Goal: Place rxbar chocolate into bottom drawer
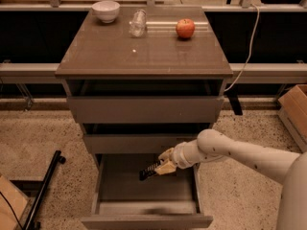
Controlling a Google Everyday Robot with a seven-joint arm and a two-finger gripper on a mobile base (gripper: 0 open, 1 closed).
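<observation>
My gripper will let go of the rxbar chocolate near the middle of the bottom drawer's grey bottom (148, 190), slightly toward the drawer's front panel.
The bottom drawer (115, 188) is pulled out, its flat grey floor showing. My gripper (162, 166) reaches in from the right over the drawer's back right part. It is shut on the rxbar chocolate (149, 170), a dark flat bar that sticks out to the left of the fingers, held a little above the drawer floor. The white arm (240, 155) stretches off to the lower right.
On the cabinet top (144, 51) stand a white bowl (106, 10), a clear bottle (137, 23) and a red-orange apple (185, 28). The two upper drawers (144, 109) are slightly open. A cardboard box (295, 109) sits at right, a black bar (45, 186) on the floor at left.
</observation>
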